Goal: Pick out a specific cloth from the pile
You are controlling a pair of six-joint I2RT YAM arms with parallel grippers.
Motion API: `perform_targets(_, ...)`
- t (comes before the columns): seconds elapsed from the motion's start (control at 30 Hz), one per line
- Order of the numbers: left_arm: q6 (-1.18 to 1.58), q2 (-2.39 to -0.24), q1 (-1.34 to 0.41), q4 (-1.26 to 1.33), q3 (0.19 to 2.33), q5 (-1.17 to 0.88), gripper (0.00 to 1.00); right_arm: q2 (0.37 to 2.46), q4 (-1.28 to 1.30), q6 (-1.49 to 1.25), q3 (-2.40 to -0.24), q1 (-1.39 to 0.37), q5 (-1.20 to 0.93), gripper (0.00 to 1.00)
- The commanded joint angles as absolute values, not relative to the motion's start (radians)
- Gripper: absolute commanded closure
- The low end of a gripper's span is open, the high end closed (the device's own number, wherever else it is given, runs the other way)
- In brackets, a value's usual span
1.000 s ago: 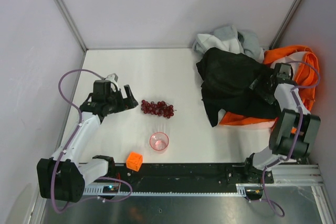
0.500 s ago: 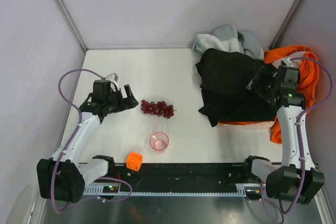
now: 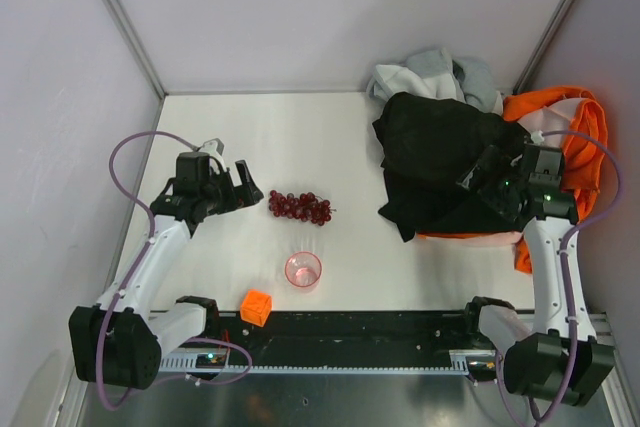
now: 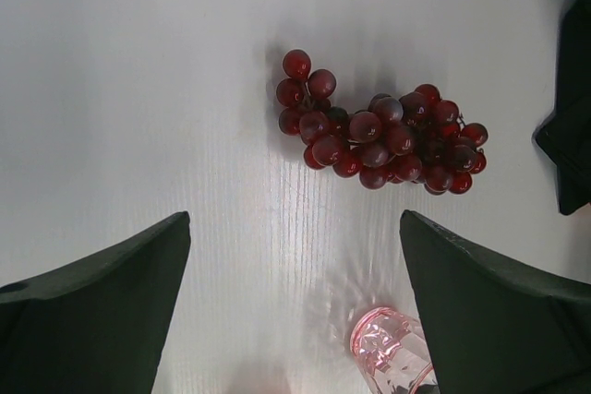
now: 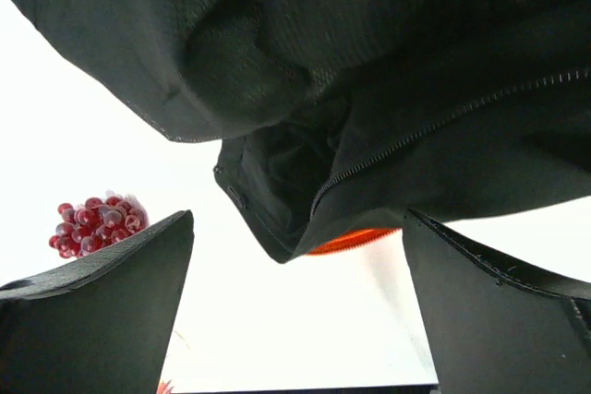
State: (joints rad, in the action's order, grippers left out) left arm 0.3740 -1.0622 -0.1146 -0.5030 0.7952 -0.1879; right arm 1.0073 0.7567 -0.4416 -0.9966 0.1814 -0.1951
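The robot's right gripper should next move to the middle of the large black garment (image 3: 456, 160) (image 5: 355, 39), just behind that garment's zippered fold, and close there.
The pile sits at the back right: a large black garment (image 3: 440, 152) on top, a bright orange one (image 3: 580, 132) beneath it, and pale grey-white ones (image 3: 430, 72) behind. No small black cloth shows apart from the large garment; it is hidden or out of view. My right gripper (image 3: 485, 187) is open and empty, well above the right side of the black garment. In the right wrist view the gripper (image 5: 297, 219) has a zippered fold of the garment (image 5: 369, 89) hanging ahead of it and an orange edge (image 5: 355, 242) under that fold. My left gripper (image 3: 243, 190) is open and empty, just left of the grapes.
A bunch of red grapes (image 3: 298, 206) lies mid-table and also shows in the left wrist view (image 4: 383, 140). A pink clear cup (image 3: 303, 270) stands nearer the front, and an orange cube (image 3: 256, 306) sits by the front rail. Walls close in on both sides.
My right arm has swung and its wrist has moved toward the near edge, along the black garment's right side. The garment's lower edge shifted slightly. The left arm has not moved.
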Motion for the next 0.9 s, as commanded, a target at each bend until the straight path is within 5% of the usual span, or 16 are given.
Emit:
perform_targets(0.0, 0.367, -1.039, -0.11, -0.487, 0.83, -0.21, 0.0, 0.915, 0.792, -0.465, -0.967, 0.199, -0.243, 0.01)
perform_targets(0.3, 0.368, -1.037, -0.11, -0.486, 0.829, -0.222, 0.0, 0.818, 0.801, -0.5, -0.856, 0.225, -0.298, 0.01)
perform_targets(0.87, 0.365, -1.046, -0.109, -0.486, 0.83, -0.226, 0.0, 1.107, 0.391, -0.687, -0.778, 0.253, -0.482, 0.01)
